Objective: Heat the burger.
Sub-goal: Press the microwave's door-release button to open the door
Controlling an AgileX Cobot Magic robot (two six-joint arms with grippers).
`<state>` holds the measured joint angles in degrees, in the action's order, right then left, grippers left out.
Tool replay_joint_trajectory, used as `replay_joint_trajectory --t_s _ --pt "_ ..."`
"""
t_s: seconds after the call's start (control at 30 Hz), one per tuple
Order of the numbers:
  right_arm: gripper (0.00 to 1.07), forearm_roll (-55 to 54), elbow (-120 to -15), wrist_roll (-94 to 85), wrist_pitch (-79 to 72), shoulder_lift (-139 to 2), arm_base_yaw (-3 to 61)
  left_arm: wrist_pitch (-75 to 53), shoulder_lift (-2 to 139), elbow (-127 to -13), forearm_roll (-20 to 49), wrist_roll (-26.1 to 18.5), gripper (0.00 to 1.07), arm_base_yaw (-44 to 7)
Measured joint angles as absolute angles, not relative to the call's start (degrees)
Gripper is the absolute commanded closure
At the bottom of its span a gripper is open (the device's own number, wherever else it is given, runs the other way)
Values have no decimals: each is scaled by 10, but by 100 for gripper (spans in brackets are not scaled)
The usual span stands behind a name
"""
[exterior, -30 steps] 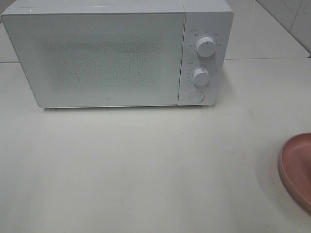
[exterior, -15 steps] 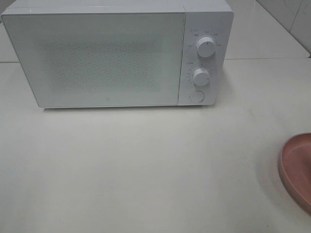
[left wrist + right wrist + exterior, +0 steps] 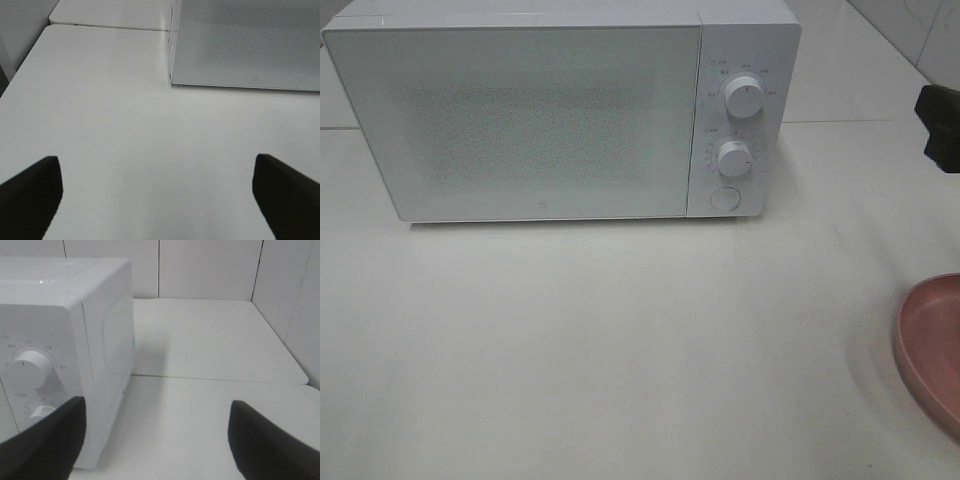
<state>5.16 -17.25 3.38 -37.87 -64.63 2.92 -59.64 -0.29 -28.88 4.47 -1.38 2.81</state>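
Note:
I will next close my right gripper on the way to the microwave's round button (image 3: 725, 199), below the two knobs.
The burger is out of view in every frame. A white microwave (image 3: 540, 120) stands at the back of the table with its door shut, two knobs (image 3: 744, 97) and a round button on its right panel. In the left wrist view my left gripper (image 3: 157, 200) is open over bare tabletop, just in front of the microwave's lower left corner (image 3: 250, 45). My right gripper (image 3: 157, 440) is open and empty, level with the microwave's control side (image 3: 65, 365). A dark part of my right arm (image 3: 942, 125) shows at the right edge of the high view.
A pink round plate (image 3: 932, 350) lies at the table's right edge, partly cut off, with nothing on the part that shows. Tiled walls (image 3: 210, 270) close the back and right. A seam (image 3: 860, 122) splits the table beside the microwave.
A dark part of my right arm has come into the high view at the right edge, beside the microwave. The microwave and the plate have not moved.

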Motion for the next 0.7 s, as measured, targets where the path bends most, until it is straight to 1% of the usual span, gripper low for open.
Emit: replay_joint_trajectory --t_s 0.1,0.13,0.2,0.27,0.3,0.33,0.37,0.4,0.47,0.5,0.57,0.6,0.67,0.7 --pt "34 29 -172 17 -390 -673 35 -596 -3 -289 45 -14 9 28" --pt "34 -6 -172 -8 -396 -696 48 -596 -3 -289 45 -14 9 28" --pt "34 -20 -172 -25 -400 -705 57 -596 -3 -289 45 -14 9 28" --pt "34 -72 -172 -76 -411 -736 88 -596 -3 -289 45 -14 9 28" --pt "34 -72 -172 -76 -411 -736 88 -596 -3 -289 45 -14 9 28" --pt "34 -99 -172 -97 -423 -753 112 -596 -3 -289 45 -14 9 28" --pt "34 -99 -172 -97 -423 -753 112 -596 -3 -289 45 -14 9 28" --pt "34 -122 -172 -112 -440 -771 135 -596 -3 -289 45 -14 9 28" --pt "34 -134 -172 -119 -449 -778 148 -596 -3 -289 45 -14 9 28" --pt "34 -155 -172 -126 -463 -788 173 -596 -3 -289 45 -14 9 28" --pt "34 -166 -172 -128 -470 -793 186 -596 -3 -289 45 -14 9 28" --pt "34 -186 -172 -133 -480 -797 207 -596 -3 -289 45 -14 9 28" --pt "34 -195 -172 -136 -483 -798 215 -596 -3 -289 45 -14 9 28" --pt "34 -222 -172 -142 -493 -798 239 -596 -3 -289 45 -14 9 28"
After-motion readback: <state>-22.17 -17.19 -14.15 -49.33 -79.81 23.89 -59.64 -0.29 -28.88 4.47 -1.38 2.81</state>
